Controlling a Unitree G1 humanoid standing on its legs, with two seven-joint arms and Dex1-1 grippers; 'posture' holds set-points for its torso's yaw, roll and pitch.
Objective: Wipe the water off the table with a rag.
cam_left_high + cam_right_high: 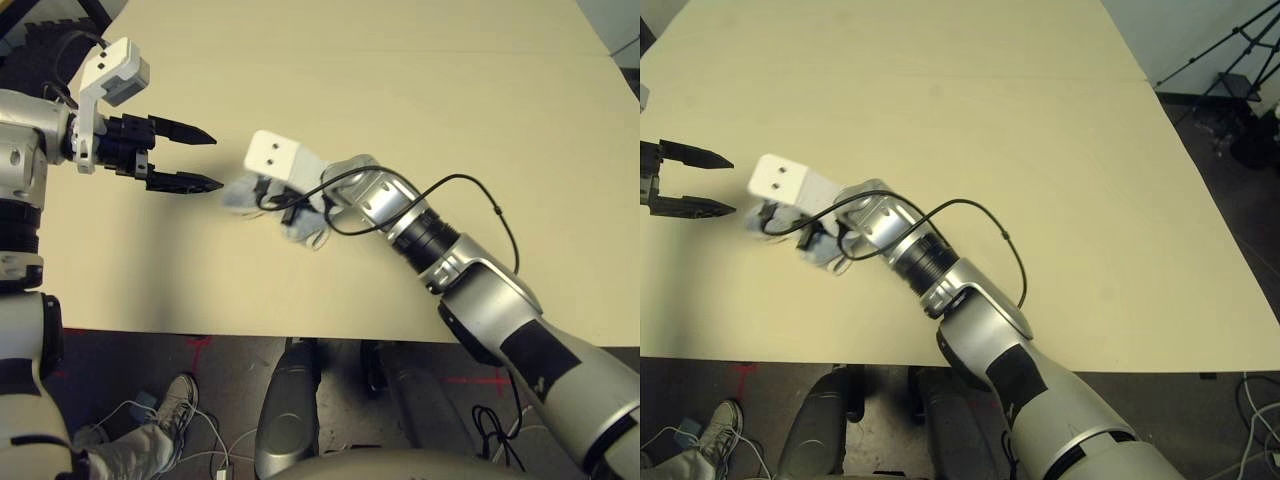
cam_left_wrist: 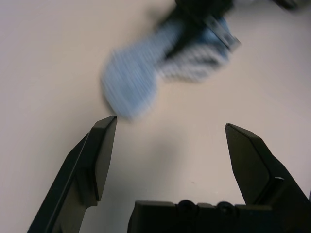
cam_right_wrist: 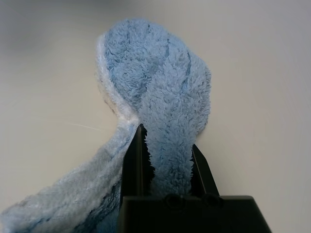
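My right gripper is going to the bare table [image 1: 534, 163] near the table's side edge farthest from my left gripper. It will let go of the rag there. The rag is still held between its fingers, well short of that edge.
The grey-blue terry rag [image 3: 155, 87] lies bunched on the pale beige table [image 1: 420, 90], near its left front part. My right gripper [image 3: 165, 141] is shut on the rag, pinching a fold between its two black fingers, with the rest trailing down to the tabletop [image 1: 305, 232]. A white wrist camera block [image 1: 275, 158] covers that gripper from above. My left gripper [image 1: 213, 161] hovers open just left of the rag's tip [image 1: 238, 194], holding nothing; the rag [image 2: 141, 73] sits just beyond its fingertips. No orange-yellow water droplets can be made out.
The table's front edge [image 1: 250, 335] runs close below the rag. A thin seam [image 1: 1040, 78] crosses the far tabletop. A person's shoe [image 1: 178, 398] and cables are on the floor at the left. A tripod [image 1: 1230, 50] stands beyond the right edge.
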